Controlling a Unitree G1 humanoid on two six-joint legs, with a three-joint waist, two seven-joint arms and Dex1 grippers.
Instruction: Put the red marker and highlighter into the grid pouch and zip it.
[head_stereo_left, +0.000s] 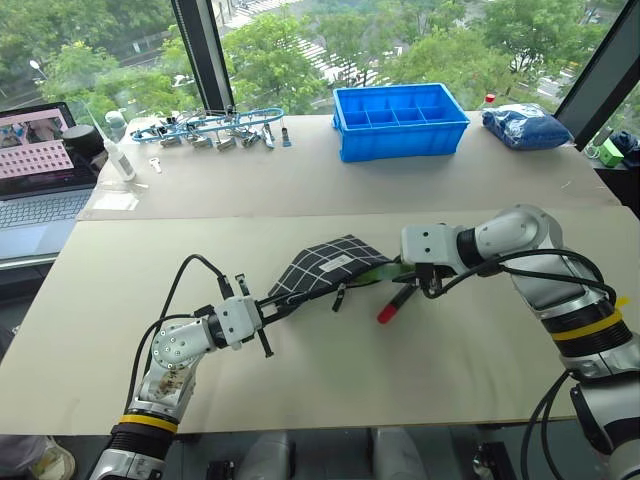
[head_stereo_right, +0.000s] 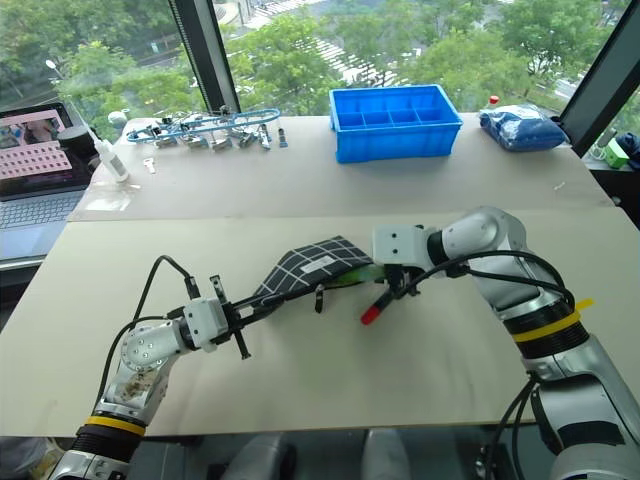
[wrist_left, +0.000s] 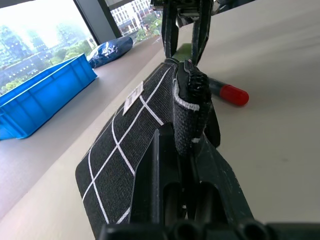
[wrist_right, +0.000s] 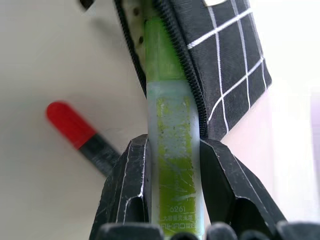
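Note:
Next, my right gripper lets go of the highlighter inside the grid pouch's open zipper opening (head_stereo_left: 362, 257) (wrist_right: 172, 62), at the grid pouch's end away from my left gripper.
The grid pouch (head_stereo_left: 322, 264) lies mid-table, its near corner lifted off the surface. My left gripper (head_stereo_left: 283, 303) is shut on that corner beside the zipper. My right gripper (wrist_right: 172, 145) is shut on the light-green highlighter (wrist_right: 170, 110). The highlighter's brighter green end sits in the open zipper mouth of the grid pouch (wrist_right: 227, 45). The red marker (head_stereo_left: 393, 304) rests on the table just in front of my right gripper (head_stereo_left: 405, 277), apart from the pouch, and it also lies beyond the pouch edge as the red marker (wrist_left: 227, 93).
A blue compartment bin (head_stereo_left: 400, 120) stands at the back, with a blue bag (head_stereo_left: 525, 126) to its right. A row of metal clips (head_stereo_left: 210, 128) and a white bottle (head_stereo_left: 118, 152) sit back left. A laptop (head_stereo_left: 35, 170) is at the far left.

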